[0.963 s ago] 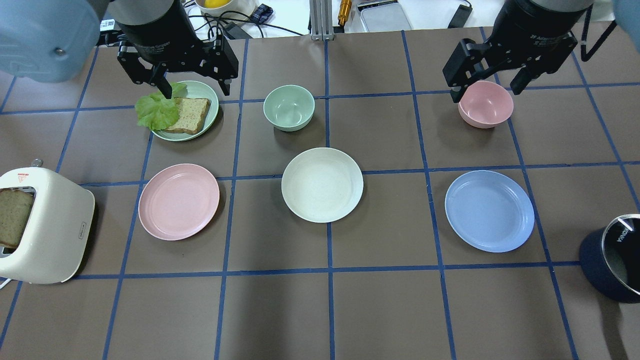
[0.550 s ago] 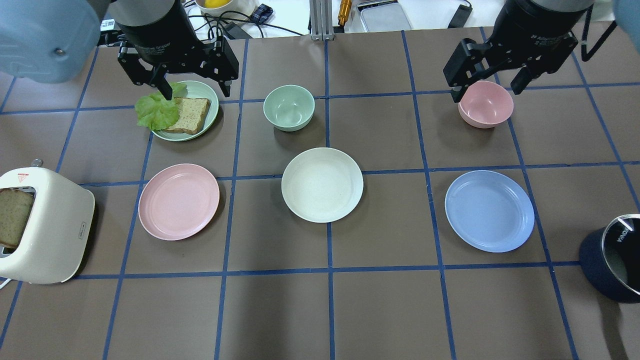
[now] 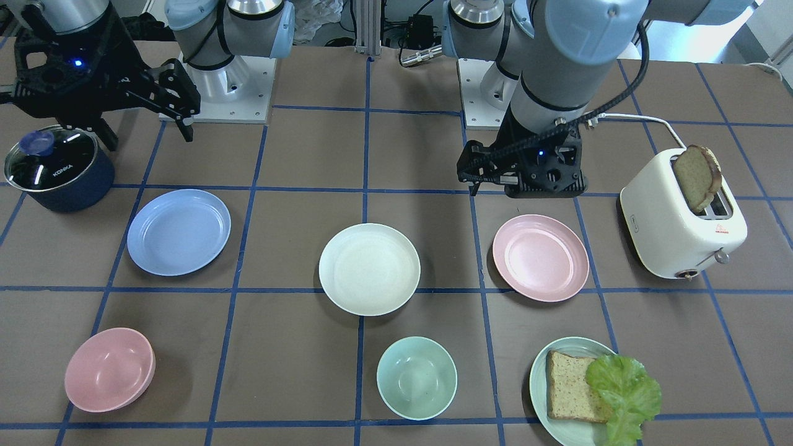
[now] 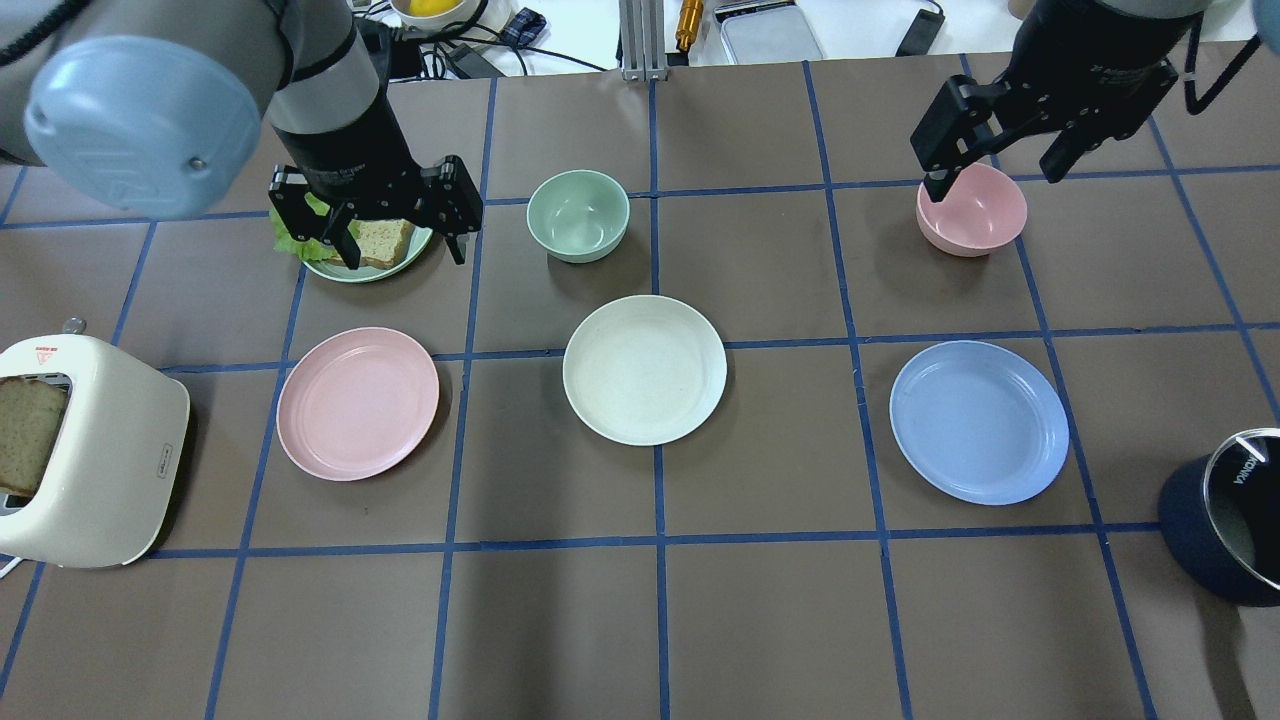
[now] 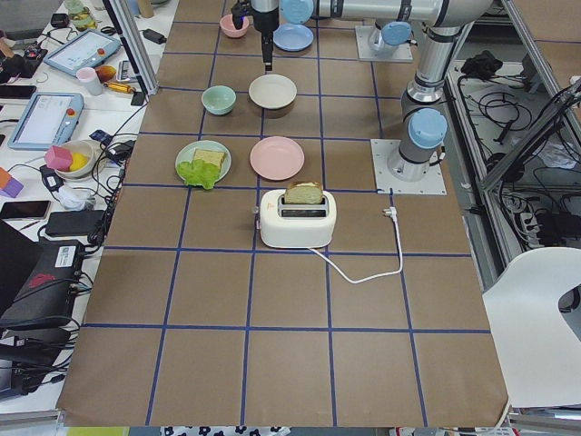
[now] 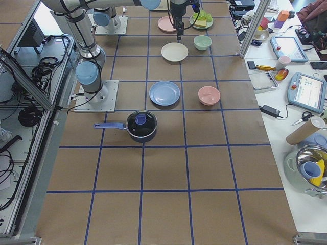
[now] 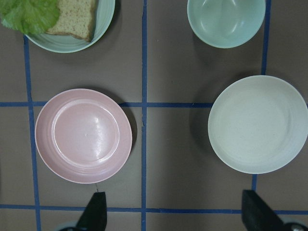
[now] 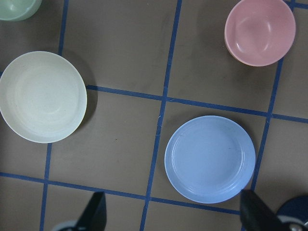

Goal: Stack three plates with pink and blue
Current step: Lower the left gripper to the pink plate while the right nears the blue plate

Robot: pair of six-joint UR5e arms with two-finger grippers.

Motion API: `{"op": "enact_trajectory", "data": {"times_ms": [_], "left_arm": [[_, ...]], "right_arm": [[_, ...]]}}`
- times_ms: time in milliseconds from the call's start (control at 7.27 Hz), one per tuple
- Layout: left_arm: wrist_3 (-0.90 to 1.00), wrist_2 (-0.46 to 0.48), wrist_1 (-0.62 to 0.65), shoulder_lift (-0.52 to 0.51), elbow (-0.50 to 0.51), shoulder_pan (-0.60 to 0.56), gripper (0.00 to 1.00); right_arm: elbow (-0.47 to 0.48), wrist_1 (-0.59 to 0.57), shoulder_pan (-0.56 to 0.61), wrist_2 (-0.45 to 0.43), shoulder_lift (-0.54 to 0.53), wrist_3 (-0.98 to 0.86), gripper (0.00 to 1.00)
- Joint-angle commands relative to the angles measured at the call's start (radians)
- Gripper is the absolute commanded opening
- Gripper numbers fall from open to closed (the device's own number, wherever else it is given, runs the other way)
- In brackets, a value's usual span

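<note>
The robot's left gripper should go to the pink plate next and close on the rim (image 3: 494,249) (image 7: 131,141) nearest the cream plate.
Three plates lie apart in a row on the brown table: the pink plate (image 4: 357,403) on the left, the cream-white plate (image 4: 644,369) in the middle, the blue plate (image 4: 978,421) on the right. My left gripper (image 4: 403,250) is open and empty, high above the table; its wrist view looks down on the pink plate (image 7: 83,135) and the cream plate (image 7: 258,124). My right gripper (image 4: 995,172) is open and empty, high over the far right; its wrist view shows the blue plate (image 8: 210,159) and the cream plate (image 8: 42,96).
A pale green plate (image 4: 400,258) with bread and lettuce, a mint bowl (image 4: 578,215) and a pink bowl (image 4: 972,210) stand beyond the row. A white toaster (image 4: 90,450) with bread is at the left edge. A dark lidded pot (image 4: 1230,515) is at the right edge.
My left gripper has moved down, now covering part of the green plate. My right gripper has shifted slightly right.
</note>
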Motion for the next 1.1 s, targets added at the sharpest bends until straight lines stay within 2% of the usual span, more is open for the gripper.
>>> {"op": "enact_trajectory", "data": {"times_ms": [0,275,412,550,688,825,962], "left_arm": [[0.054,0.008,0.214,-0.047,-0.254,0.066,1.00],[0.053,0.009,0.372,-0.103,-0.396,0.083,1.00],[0.053,0.010,0.440,-0.138,-0.399,0.083,1.00],[0.056,0.010,0.494,-0.165,-0.407,0.083,0.95],[0.056,0.010,0.529,-0.196,-0.416,0.083,0.85],[0.057,0.009,0.538,-0.201,-0.413,0.082,0.58],[0.064,0.010,0.539,-0.203,-0.416,0.082,0.08]], "right_arm": [[0.015,0.003,-0.138,0.002,0.008,-0.116,0.96],[0.075,-0.006,-0.243,0.006,0.011,-0.184,0.88],[0.110,-0.056,-0.275,0.003,0.017,-0.242,0.88],[0.159,-0.122,-0.297,0.002,0.026,-0.294,0.88],[0.219,-0.189,-0.330,0.003,0.026,-0.328,0.88],[0.295,-0.273,-0.358,0.003,0.026,-0.378,0.88],[0.380,-0.375,-0.383,0.006,0.026,-0.389,0.88]]}}
